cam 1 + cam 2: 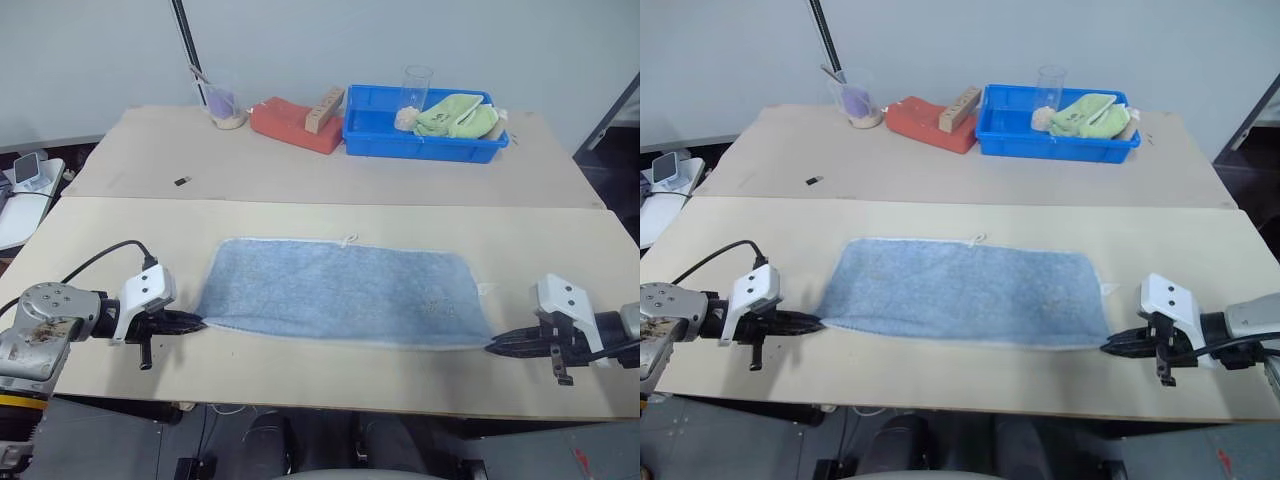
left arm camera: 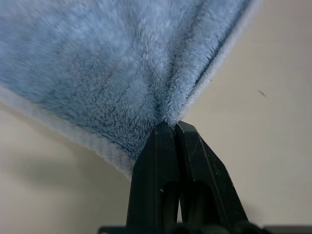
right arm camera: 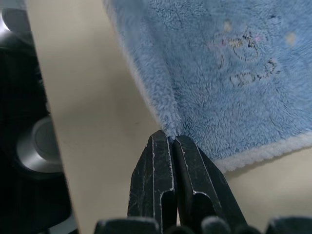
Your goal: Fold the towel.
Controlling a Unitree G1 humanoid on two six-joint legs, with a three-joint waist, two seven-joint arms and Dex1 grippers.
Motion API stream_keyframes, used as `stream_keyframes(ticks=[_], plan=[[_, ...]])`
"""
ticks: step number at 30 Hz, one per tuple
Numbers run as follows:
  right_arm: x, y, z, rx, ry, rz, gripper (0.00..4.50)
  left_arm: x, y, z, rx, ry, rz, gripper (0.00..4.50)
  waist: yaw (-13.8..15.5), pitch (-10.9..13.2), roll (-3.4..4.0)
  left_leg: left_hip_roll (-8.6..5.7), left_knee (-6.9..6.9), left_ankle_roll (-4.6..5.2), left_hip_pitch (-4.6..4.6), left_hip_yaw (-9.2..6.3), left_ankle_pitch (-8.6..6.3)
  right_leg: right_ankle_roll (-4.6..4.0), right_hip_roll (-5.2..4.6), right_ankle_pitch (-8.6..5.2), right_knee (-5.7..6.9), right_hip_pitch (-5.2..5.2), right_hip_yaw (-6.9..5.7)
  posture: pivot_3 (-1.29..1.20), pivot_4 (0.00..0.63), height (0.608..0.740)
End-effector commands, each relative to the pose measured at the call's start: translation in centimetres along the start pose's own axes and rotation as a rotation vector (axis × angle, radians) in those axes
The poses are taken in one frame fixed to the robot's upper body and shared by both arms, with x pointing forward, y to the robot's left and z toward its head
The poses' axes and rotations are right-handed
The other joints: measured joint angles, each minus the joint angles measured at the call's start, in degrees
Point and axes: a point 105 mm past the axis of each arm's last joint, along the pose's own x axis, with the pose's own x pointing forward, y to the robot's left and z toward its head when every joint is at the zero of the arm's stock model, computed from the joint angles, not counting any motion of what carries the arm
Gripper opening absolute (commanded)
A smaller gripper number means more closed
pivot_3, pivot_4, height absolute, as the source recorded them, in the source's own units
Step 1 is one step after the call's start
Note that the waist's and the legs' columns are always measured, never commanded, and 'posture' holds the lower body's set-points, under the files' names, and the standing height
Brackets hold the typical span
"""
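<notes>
My left gripper needs to let go of the towel's near corner on the far corner of the same short side (image 1: 225,240).
The light blue towel (image 1: 340,292) lies spread flat on the near board of the table, its long side running left to right, with a small white loop tag (image 1: 349,239) on its far edge and a faint dark mark (image 3: 243,53) near its right end. My left gripper (image 1: 198,323) is shut on the towel's near left corner (image 2: 168,119). At the near right corner (image 3: 171,134) my right gripper (image 1: 492,346) is shut on the cloth too. Both grippers sit low, at the table surface.
At the back stand a blue bin (image 1: 420,140) holding a lime-green cloth (image 1: 455,115) and a clear glass (image 1: 415,88), a red-orange block (image 1: 293,125) with a wooden piece on it, and a cup (image 1: 224,105). A small dark bit (image 1: 182,181) lies at back left.
</notes>
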Motion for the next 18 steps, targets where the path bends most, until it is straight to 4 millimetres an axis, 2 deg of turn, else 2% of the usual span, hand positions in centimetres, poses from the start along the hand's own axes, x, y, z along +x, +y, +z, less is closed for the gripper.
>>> stream_keyframes(ticks=[1, 8, 14, 18], plan=[[-1.1, -2.2, 2.0, 0.043, -0.074, -0.086, 0.04, -1.0, 1.7, 1.9, 0.009, -0.050, 0.053, 0.00, -0.02, 0.03, -0.05, -0.03, 0.00, 0.00, 0.00, 0.01, 0.00, 0.00, 0.01, 0.00, 0.00, 0.00, 0.00, 0.00, 0.150, 0.656], [-1.0, -5.9, 3.8, 0.198, -0.144, -0.153, 0.04, -0.8, 5.2, 4.2, -0.033, -0.104, 0.099, 0.00, 0.03, -0.01, -0.08, -0.13, -0.09, 0.02, -0.08, 0.19, -0.01, 0.17, 0.15, 0.17, -0.07, 0.00, 0.00, 0.00, 0.150, 0.656], [-0.4, -8.6, 4.4, 0.295, -0.155, -0.204, 0.04, 0.9, 8.1, 7.0, -0.048, -0.173, 0.134, 0.00, -0.07, -0.01, -0.08, -0.16, -0.07, 0.03, -0.14, 0.20, 0.00, 0.12, 0.15, 0.21, -0.08, 0.01, -0.02, 0.00, 0.150, 0.656], [0.0, -9.9, 4.3, 0.329, -0.150, -0.239, 0.04, 1.9, 10.5, 7.5, -0.067, -0.172, 0.226, 0.00, -0.19, -0.03, -0.07, -0.21, -0.04, 0.04, -0.19, 0.19, 0.01, 0.06, 0.14, 0.26, -0.08, 0.02, 0.01, 0.00, 0.150, 0.656]])
